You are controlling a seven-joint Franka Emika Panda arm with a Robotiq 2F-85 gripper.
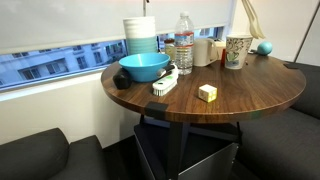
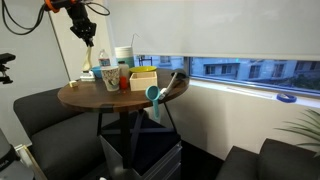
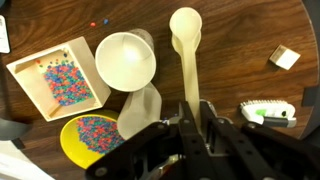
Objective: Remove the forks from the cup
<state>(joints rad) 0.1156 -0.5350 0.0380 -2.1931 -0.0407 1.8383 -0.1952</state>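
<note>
Next, my gripper sets the slim cream spoon, now held high above the table, down on the bare wood [image 1: 258, 77], in the spot just in front of the patterned cup.
My gripper [image 3: 190, 115] is shut on a slim cream spoon [image 3: 186, 60], which runs up the wrist view to a rounded end. In an exterior view the gripper [image 2: 88, 37] hangs high above the table, to the left of the patterned cup [image 2: 110, 79]. The cup [image 1: 237, 50] stands upright at the back right of the round table. In the wrist view a tall pale cup [image 3: 125, 60] is seen from above, left of the slim cream spoon. No spoon shows in its mouth. The gripper is out of frame in the exterior view with the bottle.
On the wooden table [image 1: 250, 90] are a teal bowl [image 1: 143, 67], a white-and-teal stack [image 1: 140, 35], a water bottle [image 1: 184, 42], a plain cream cup [image 1: 203, 50], a white brush [image 3: 268, 108] and a pale block [image 3: 286, 57]. A bead tray [image 3: 60, 80] and yellow dish [image 3: 90, 135] lie by the cup.
</note>
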